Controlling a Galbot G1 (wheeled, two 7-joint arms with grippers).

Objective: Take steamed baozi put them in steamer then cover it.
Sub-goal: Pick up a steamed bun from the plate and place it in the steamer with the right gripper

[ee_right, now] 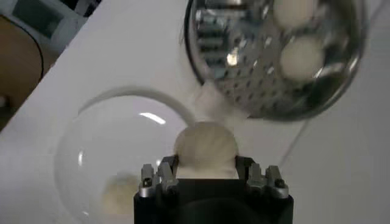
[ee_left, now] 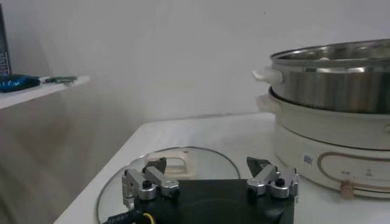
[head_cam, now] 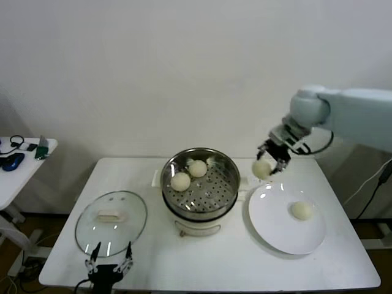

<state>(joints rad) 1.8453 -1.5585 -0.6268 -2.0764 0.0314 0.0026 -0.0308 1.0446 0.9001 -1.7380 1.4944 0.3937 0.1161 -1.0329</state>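
The baozi, raised between steamer rim and plate, will be let go by my right gripper on the bare front part of the steamer's perforated tray (head_cam: 199, 201) (ee_right: 241, 25).
The steel steamer (head_cam: 228, 179) stands mid-table on its white base, and two baozi (head_cam: 180, 181) (head_cam: 197, 168) lie on its perforated tray. My right gripper (head_cam: 266, 164) is shut on a third baozi (head_cam: 262, 169), raised in the air between the steamer's right rim and the white plate (head_cam: 275, 231). In the right wrist view this baozi (ee_right: 205, 145) fills the jaws, with the steamer (ee_right: 244, 91) beyond it. A further baozi (head_cam: 301, 210) lies on the plate. The glass cover (head_cam: 111, 233) lies flat at the left. My left gripper (head_cam: 110, 260) is open and low at the cover's near edge.
A small side table (head_cam: 24, 165) with a blue object and other items stands off to the far left. The white table's front edge (head_cam: 214, 282) runs just below the left gripper. Cables hang at the right edge of the scene.
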